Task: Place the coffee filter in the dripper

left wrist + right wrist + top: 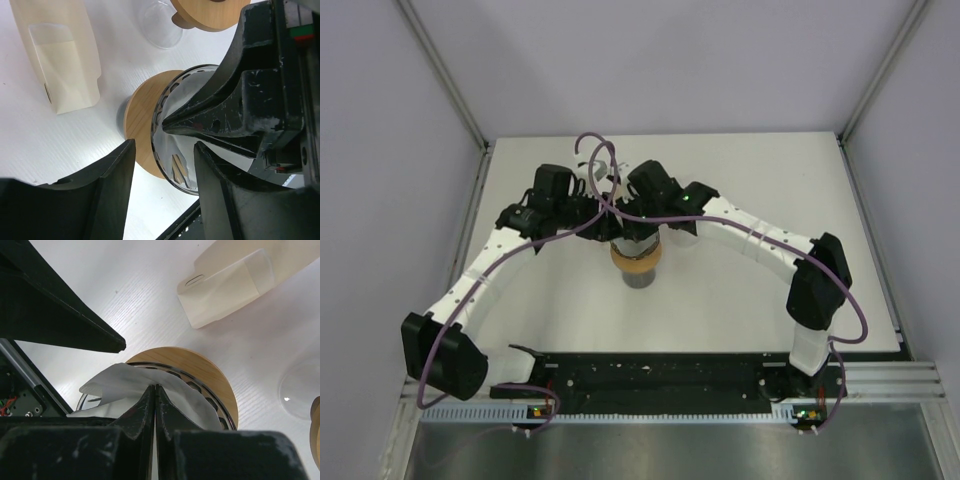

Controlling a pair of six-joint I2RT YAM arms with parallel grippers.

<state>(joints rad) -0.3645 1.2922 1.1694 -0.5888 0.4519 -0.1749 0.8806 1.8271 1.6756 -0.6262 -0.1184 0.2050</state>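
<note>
My right gripper will push the coffee filter, which lies crumpled over the dripper's opening, into the dripper's cone before my left gripper pinches it at the filter's rim (158, 159).
The dripper (636, 262) is a glass cone in a round wooden collar (212, 375) and stands mid-table. A white paper coffee filter (122, 385) lies crumpled in its mouth, partly over the rim. My right gripper (155, 389) is shut on the filter's edge, just above the cone. In the left wrist view its black fingers (220, 117) reach into the dripper (172, 165). My left gripper (164, 150) is open and empty, with its jaws on either side of the dripper's rim, not touching it. Both grippers meet over the dripper in the top view, where their tips are hidden.
An open cream carton box stands beyond the dripper and also shows in the right wrist view (230, 285). A clear glass vessel (160, 25) and a second wooden piece (210, 12) stand near it. A black rail (660, 375) runs along the table's near edge.
</note>
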